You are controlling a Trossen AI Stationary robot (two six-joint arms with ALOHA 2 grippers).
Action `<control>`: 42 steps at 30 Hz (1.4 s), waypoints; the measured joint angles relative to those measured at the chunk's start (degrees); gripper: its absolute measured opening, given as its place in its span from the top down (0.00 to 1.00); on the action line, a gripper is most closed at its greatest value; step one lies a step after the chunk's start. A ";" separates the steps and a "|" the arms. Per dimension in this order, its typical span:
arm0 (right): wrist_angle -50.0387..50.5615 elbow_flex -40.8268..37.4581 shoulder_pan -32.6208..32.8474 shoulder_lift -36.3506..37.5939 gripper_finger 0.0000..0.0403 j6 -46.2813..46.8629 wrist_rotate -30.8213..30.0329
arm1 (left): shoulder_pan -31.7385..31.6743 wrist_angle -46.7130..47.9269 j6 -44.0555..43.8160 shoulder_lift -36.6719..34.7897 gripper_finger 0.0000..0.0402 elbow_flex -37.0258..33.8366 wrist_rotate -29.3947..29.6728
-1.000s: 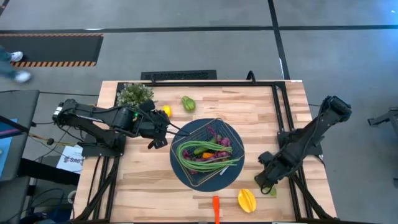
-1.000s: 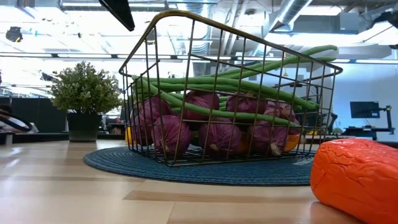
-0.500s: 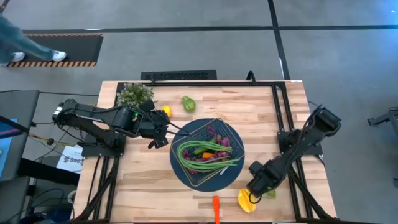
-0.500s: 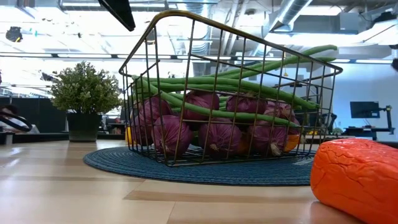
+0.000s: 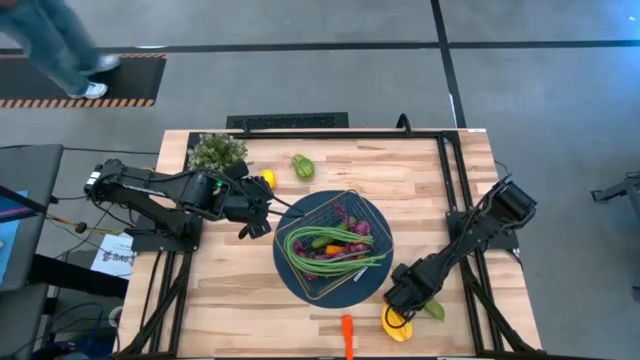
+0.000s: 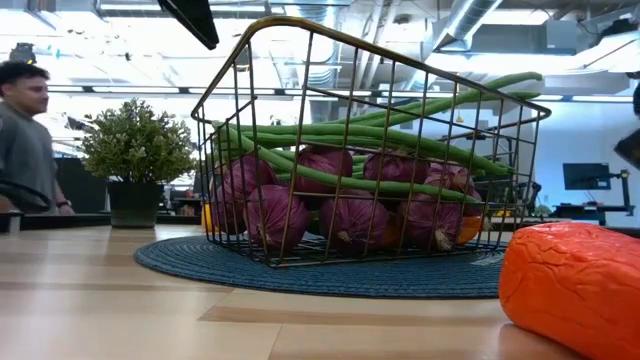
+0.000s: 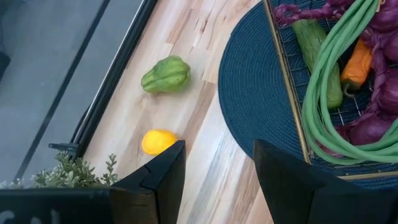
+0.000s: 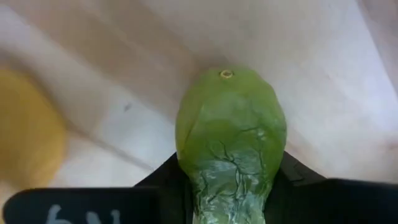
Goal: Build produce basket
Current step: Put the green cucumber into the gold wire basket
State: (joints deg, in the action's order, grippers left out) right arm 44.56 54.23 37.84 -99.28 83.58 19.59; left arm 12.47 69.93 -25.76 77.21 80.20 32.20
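Observation:
The robot's right gripper should release the pale green vegetable, now down beside a yellow star fruit, over the small orange piece inside the wire basket [image 5: 345, 246].
The wire basket [image 5: 318, 200] stands on a round blue mat [image 5: 290, 275] at mid-table. It holds green beans [image 5: 330, 250], purple onions, a cucumber and a small orange piece. My right gripper [image 5: 412, 306] is down at the near right, beside a yellow star fruit, with its fingers around a small pale green vegetable [image 8: 230, 137]. My left gripper [image 5: 255, 228] hangs open and empty just left of the basket. A green pepper [image 5: 302, 166] and a small yellow fruit [image 5: 267, 179] lie on the wood at the far left. My right gripper has the pale green vegetable between its two fingers, which press on its two opposite sides [image 8: 193, 177] at the end nearest the wrist. The fingers come steeply from above. The vegetable is held just above the tabletop, its end with the small stem mark [image 8: 226, 74] pointing away from the fingers.
An orange carrot [image 5: 347, 335] lies at the near edge and looms large in the low view [image 6: 575, 290]. A potted leafy plant [image 5: 217, 151] stands at the far left corner. A black frame [image 5: 450, 170] runs along the right side. A person [image 5: 60, 40] walks beyond the table.
My right gripper has come down and gone toward the table's near left, from beside the black frame to the green vegetable and the yellow star fruit. The person beyond the table has walked on and now shows in the low view.

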 joint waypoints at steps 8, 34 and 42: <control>12.04 4.52 -3.51 12.59 0.69 0.34 -5.47 | 0.00 0.02 0.04 0.00 0.56 0.00 -0.41; 16.13 38.40 -32.60 4.51 0.69 -50.28 -21.79 | -0.02 0.09 0.22 0.02 0.56 0.00 -1.79; 16.11 38.76 -32.59 -7.26 0.69 -52.87 -18.76 | -0.02 0.13 0.66 0.02 0.56 0.02 -2.49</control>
State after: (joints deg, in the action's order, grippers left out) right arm 60.66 92.99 5.25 -106.54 30.71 0.83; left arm 12.45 70.06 -25.10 77.23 80.23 29.71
